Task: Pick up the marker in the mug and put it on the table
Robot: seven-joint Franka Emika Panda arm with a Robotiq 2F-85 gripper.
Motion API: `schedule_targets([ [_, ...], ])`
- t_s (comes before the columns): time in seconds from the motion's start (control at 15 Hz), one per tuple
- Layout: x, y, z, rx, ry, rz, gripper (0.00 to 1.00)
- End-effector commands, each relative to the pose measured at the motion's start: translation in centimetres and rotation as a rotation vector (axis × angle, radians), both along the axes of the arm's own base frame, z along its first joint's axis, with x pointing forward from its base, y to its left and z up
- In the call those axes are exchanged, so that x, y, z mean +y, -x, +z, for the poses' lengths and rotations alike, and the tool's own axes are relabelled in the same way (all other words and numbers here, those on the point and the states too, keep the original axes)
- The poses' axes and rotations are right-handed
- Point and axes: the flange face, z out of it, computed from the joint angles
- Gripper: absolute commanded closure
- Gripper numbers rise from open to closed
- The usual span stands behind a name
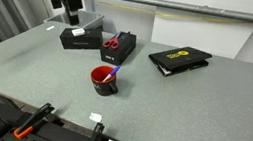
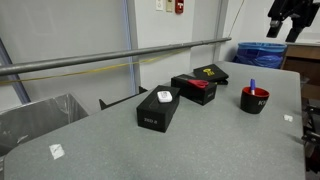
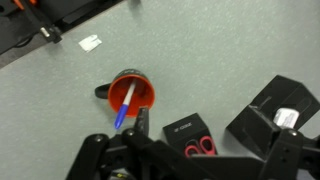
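The marker's blue end [image 1: 115, 70] [image 3: 121, 117] sticks up above the red mug's rim, and my gripper needs to move there next and close on it.
The red mug [image 1: 102, 81] stands upright near the middle of the grey table [image 1: 196, 111]. The marker [image 1: 112, 73] leans inside it with its blue end up. Both also show in the other exterior view, mug [image 2: 255, 101] and marker [image 2: 252, 86], and in the wrist view, mug [image 3: 146, 88] and marker [image 3: 124, 106]. My gripper [image 1: 71, 12] hangs high above the table, with the mug and the black boxes below. It also shows in an exterior view [image 2: 290, 22]. In the wrist view its fingers [image 3: 205, 140] stand wide apart and hold nothing.
A black box with red-handled scissors on top [image 1: 118, 47] and a second black box [image 1: 79, 37] stand behind the mug. A black folder with a yellow logo [image 1: 179, 58] lies further along. Orange-handled clamps [image 1: 33, 119] sit at the front edge. A white tag [image 1: 96, 118] lies nearby.
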Motion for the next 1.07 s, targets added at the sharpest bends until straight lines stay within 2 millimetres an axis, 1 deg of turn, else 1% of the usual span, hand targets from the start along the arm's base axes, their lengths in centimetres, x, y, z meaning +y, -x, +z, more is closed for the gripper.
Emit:
schedule_targets([
  [0.0,-4.4,0.4,0.3,0.026,0.065,-0.16,0.0],
  [0.07,-3.1,0.0,0.2,0.008,0.035,-0.087,0.0],
  [0.13,-3.8,0.0,0.2,0.011,0.038,-0.1,0.0],
  [0.6,-3.3,0.0,0.1,0.011,0.037,-0.087,0.0],
  [0.67,-3.7,-0.8,-0.8,0.0,0.067,-0.112,0.0],
  [0.87,-5.1,-2.1,-2.7,-0.03,0.108,-0.145,0.0],
  [1.0,-6.0,-3.0,-4.6,-0.042,0.139,-0.167,0.0],
])
